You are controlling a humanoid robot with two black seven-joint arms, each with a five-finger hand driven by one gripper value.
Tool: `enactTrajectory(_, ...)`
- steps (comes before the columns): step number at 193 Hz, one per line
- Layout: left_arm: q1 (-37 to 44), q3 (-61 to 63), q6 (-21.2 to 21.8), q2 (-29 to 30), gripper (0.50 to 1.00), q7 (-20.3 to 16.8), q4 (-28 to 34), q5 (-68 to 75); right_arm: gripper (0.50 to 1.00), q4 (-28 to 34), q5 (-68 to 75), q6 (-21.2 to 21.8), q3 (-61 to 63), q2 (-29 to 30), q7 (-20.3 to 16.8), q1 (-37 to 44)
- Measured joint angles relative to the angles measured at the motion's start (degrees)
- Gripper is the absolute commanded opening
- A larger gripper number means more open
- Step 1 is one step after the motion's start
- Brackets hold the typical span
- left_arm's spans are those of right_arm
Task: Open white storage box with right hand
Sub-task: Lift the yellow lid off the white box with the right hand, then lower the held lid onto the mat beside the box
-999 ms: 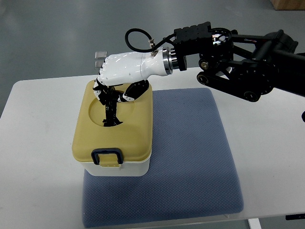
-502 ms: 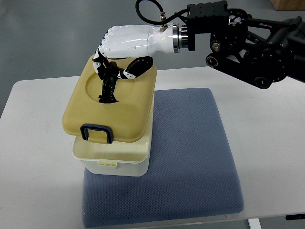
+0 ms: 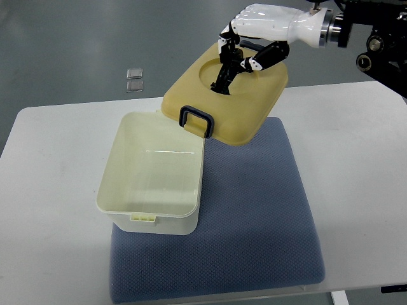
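The robot's right gripper needs to let go of the yellow lid on the bare blue mat (image 3: 250, 171) beside the white storage box. The lid now hangs tilted above the box.
The white storage box (image 3: 152, 210) stands uncovered on the left part of the blue mat, and its inside looks empty. Its yellow lid (image 3: 254, 105) hangs tilted in the air above the box's back right corner, with the dark clasp (image 3: 196, 120) facing the box. My right hand (image 3: 234, 56), white with black fingers, comes in from the top right and is shut on the black handle in the lid's round recess. No left arm shows.
A blue padded mat (image 3: 254, 216) lies on the white table (image 3: 51, 190), and the box stands on its left side. Two small clear pieces (image 3: 134, 79) lie on the grey floor beyond the table's far edge.
My right hand has lifted the yellow lid off the box and carried it up and to the right. The box is now uncovered and has stayed in place.
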Motion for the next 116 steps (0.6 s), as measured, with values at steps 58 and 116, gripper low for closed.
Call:
enactTrajectory(58, 0.0, 0.0, 0.0, 0.0, 1.000, 0.0, 0.0, 0.0, 0.500, -2.5, -0.2, -1.6, 1.4, -5.2, 0.0, -6.6)
enactTrajectory(116, 0.0, 0.0, 0.0, 0.0, 1.000, 0.0, 0.0, 0.0, 0.500, -2.3, -1.1, -3.5, 0.4, -5.0, 0.0, -10.8)
